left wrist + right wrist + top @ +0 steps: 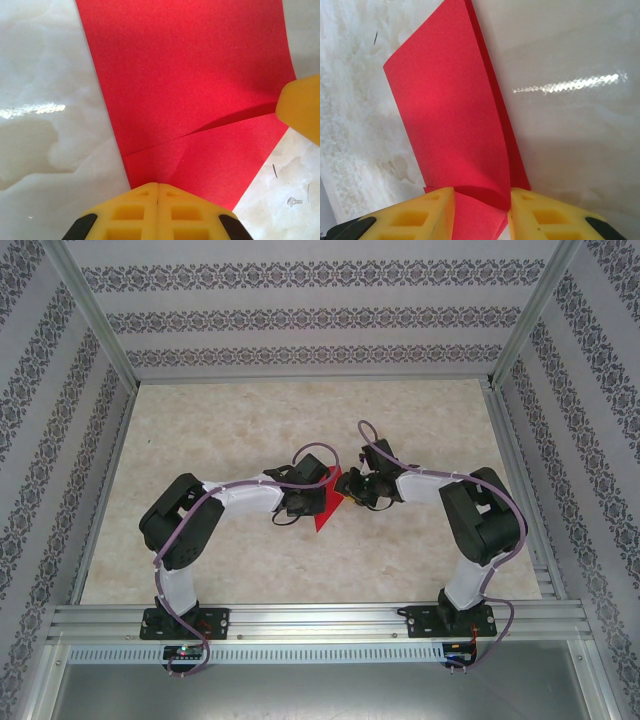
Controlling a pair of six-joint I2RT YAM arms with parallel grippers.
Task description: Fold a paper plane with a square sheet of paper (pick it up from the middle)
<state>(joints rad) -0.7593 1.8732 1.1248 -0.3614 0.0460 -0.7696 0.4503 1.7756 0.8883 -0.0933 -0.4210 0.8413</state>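
My left gripper should lift, open and take the sheet's folded edge [320, 526] near its pointed end, because its shut fingers only press on the flat side of the red sheet.
The square sheet of paper [328, 508] is bright red and lies partly folded on the marble tabletop between my two grippers. In the left wrist view the sheet [190, 75] shows a slanted fold edge, and my left gripper [158, 185] is shut with its tips on the sheet's near corner. In the right wrist view a flap of the sheet [450, 110] curls up off the table. My right gripper [480, 192] has its jaws partway closed around the rolled fold. One of its yellow fingers [300, 110] sits at the paper's right edge. Seen from above, the left gripper [316, 502] and right gripper [348, 496] nearly meet.
The beige marble tabletop [250, 420] is ringed by patterned walls and an aluminium frame [100, 330]. A metal rail [320, 618] carries both arm bases at the near edge. Purple cables [320, 448] loop over the wrists.
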